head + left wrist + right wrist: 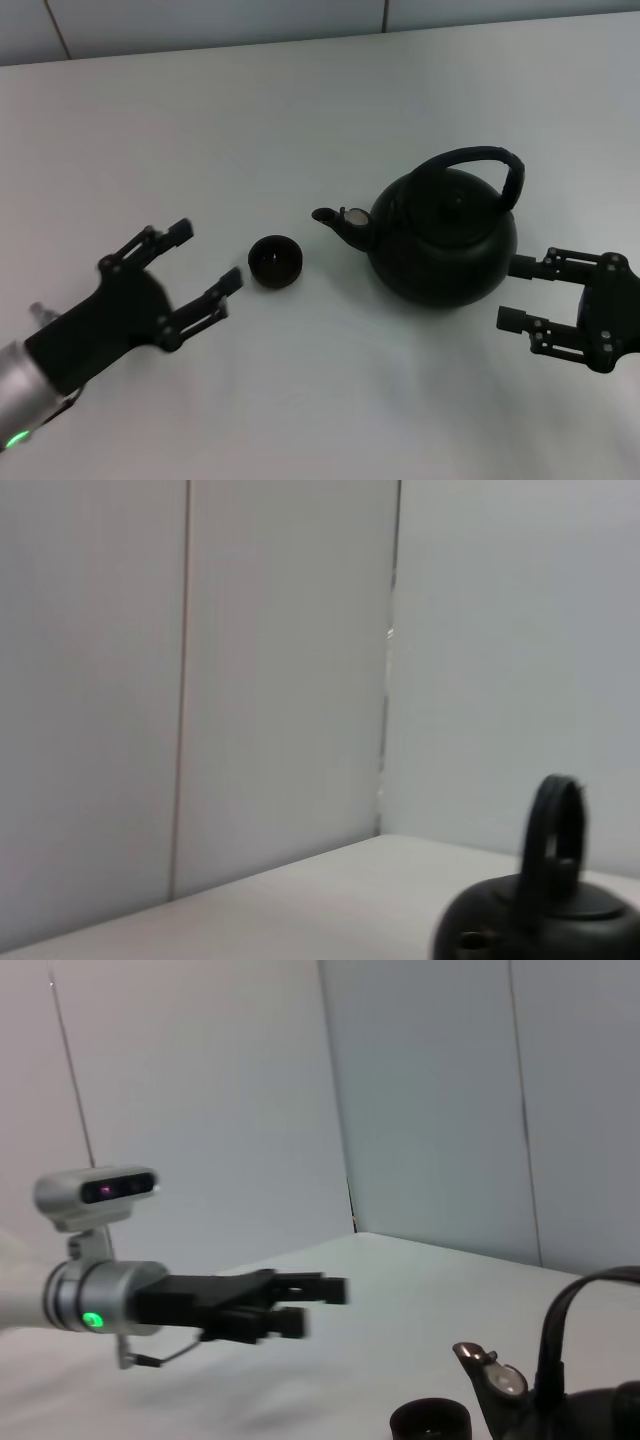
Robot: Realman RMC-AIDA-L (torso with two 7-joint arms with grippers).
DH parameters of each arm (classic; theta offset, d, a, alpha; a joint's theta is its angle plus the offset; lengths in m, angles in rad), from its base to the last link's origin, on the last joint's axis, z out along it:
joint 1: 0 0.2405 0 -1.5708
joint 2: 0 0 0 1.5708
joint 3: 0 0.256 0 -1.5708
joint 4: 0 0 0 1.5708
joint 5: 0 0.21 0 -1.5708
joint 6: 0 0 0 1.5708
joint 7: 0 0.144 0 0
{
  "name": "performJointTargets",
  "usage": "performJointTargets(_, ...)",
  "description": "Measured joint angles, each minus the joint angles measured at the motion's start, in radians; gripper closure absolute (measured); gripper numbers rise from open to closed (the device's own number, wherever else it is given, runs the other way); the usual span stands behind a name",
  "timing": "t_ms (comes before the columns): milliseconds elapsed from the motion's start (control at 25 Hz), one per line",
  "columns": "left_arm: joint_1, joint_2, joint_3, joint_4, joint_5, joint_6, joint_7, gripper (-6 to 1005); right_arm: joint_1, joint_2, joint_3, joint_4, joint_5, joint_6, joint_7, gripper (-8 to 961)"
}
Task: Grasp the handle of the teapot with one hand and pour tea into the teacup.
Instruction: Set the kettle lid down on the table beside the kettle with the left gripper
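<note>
The teapot's handle has a rear upright part [514,184] across the lid from the teapot's spout, and my right gripper will go there next and close on it.
The large black teapot [445,240] stands on the white table right of centre, spout pointing left, its arched black handle [488,160] upright over the lid. The tiny black teacup [275,262] sits just left of the spout, apart from it. My right gripper [512,293] is open, low at the teapot's right side, its upper finger close to the pot's body, holding nothing. My left gripper [208,258] is open and empty left of the teacup. The teapot also shows in the left wrist view [540,930] and in the right wrist view [570,1390], where the teacup [430,1422] and left gripper [320,1305] appear too.
The white table [320,110] ends at a pale panelled wall [200,25] at the back. Nothing else stands on it.
</note>
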Motion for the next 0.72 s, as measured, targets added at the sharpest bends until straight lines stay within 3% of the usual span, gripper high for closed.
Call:
performJointTargets(160, 0.057, 0.000, 0.035, 0.127, 0.036, 0.115, -0.113, 181, 0.004, -0.001, 0.000, 0.000, 0.000, 0.008, 0.024, 358)
performJointTargets(280, 0.109, 0.001, 0.119, 0.250, 0.039, 0.187, -0.217, 181, 0.003, 0.000, 0.000, -0.002, 0.001, 0.010, 0.025, 345)
performJointTargets(400, 0.134, 0.002, 0.146, 0.308, 0.039, 0.206, -0.253, 181, 0.001, 0.000, 0.000, -0.002, 0.001, 0.010, 0.025, 237)
performJointTargets(480, 0.160, 0.009, 0.153, 0.358, 0.039, 0.222, -0.280, 181, -0.002, 0.000, 0.000, -0.002, 0.001, 0.013, 0.025, 165)
performJointTargets(720, 0.189, 0.044, 0.179, 0.417, 0.055, 0.219, -0.289, 180, -0.006, 0.002, 0.000, 0.006, 0.001, 0.036, 0.016, 152)
